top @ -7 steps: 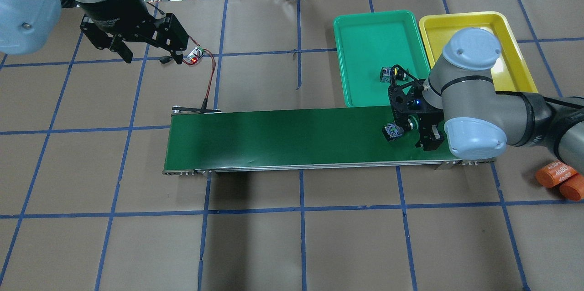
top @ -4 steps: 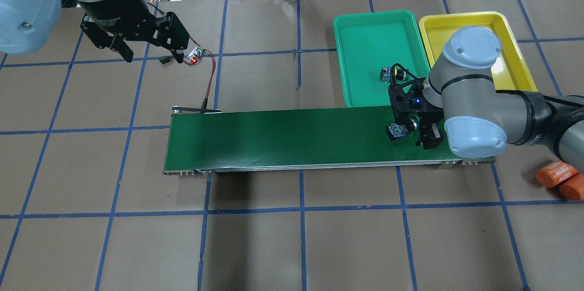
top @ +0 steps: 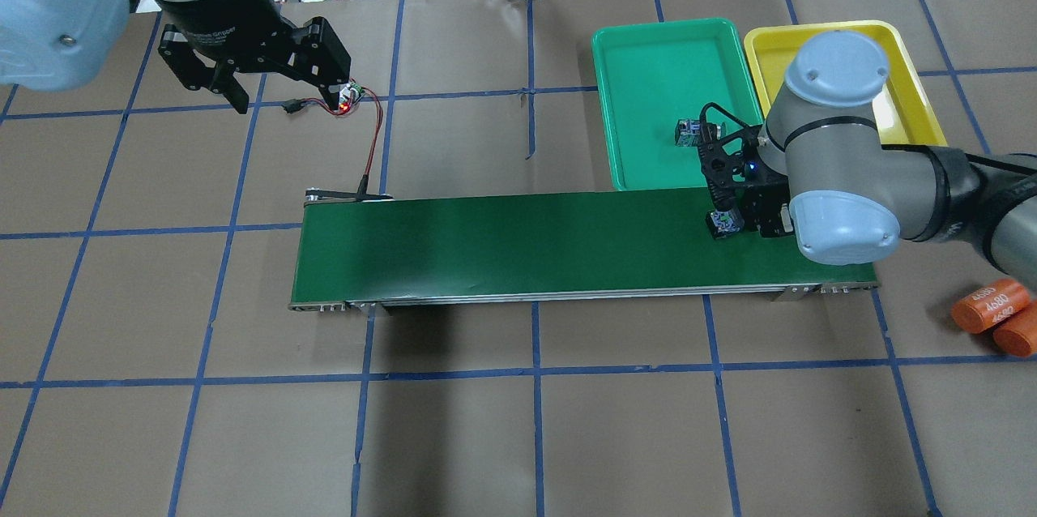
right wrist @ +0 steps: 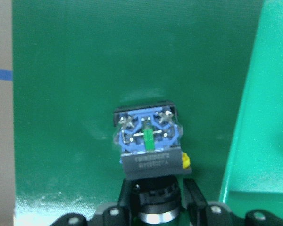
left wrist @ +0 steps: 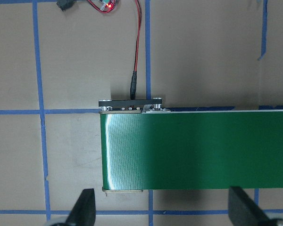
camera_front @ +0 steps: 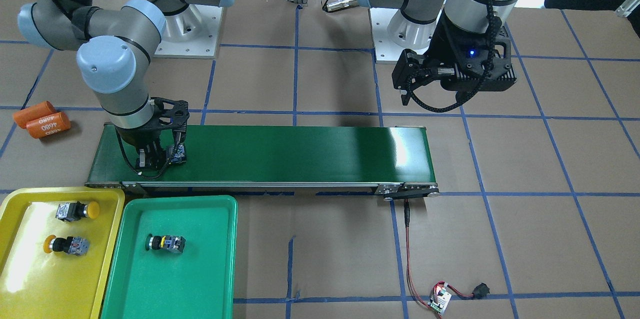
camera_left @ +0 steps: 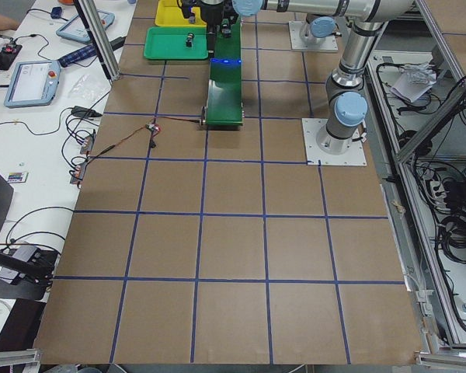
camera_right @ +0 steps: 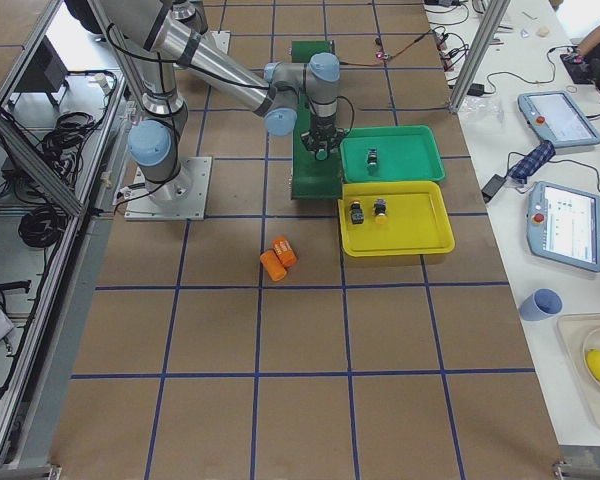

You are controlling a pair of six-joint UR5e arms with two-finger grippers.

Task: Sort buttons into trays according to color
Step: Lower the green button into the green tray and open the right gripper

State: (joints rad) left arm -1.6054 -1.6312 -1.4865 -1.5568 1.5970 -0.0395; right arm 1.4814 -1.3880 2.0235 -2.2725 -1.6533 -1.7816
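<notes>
Next, my right gripper releases the held button in the green tray, on the belt side of the green-capped button (camera_front: 149, 233).
My right gripper (top: 733, 224) is shut on a button (top: 723, 224) with a blue-and-black body, held just above the end of the belt beside the green tray (top: 656, 63). The right wrist view shows that button (right wrist: 148, 136) between the fingers, its cap hidden. One green-capped button (camera_front: 165, 243) lies in the green tray (camera_front: 170, 284). Two yellow-capped buttons (camera_front: 77, 210) (camera_front: 66, 245) lie in the yellow tray (camera_front: 45, 284). My left gripper (top: 283, 91) hangs open and holds nothing, high above the table past the belt's other end.
The long dark-green conveyor belt (top: 518, 245) runs across the middle. Two orange cylinders (top: 995, 308) lie on the table past the belt's right end. A small circuit board (top: 348, 96) with a red wire runs to the belt's left end. The two trays touch side by side.
My right gripper has closed on the button and moved slightly closer to the green tray. The left arm has shifted a little to the right.
</notes>
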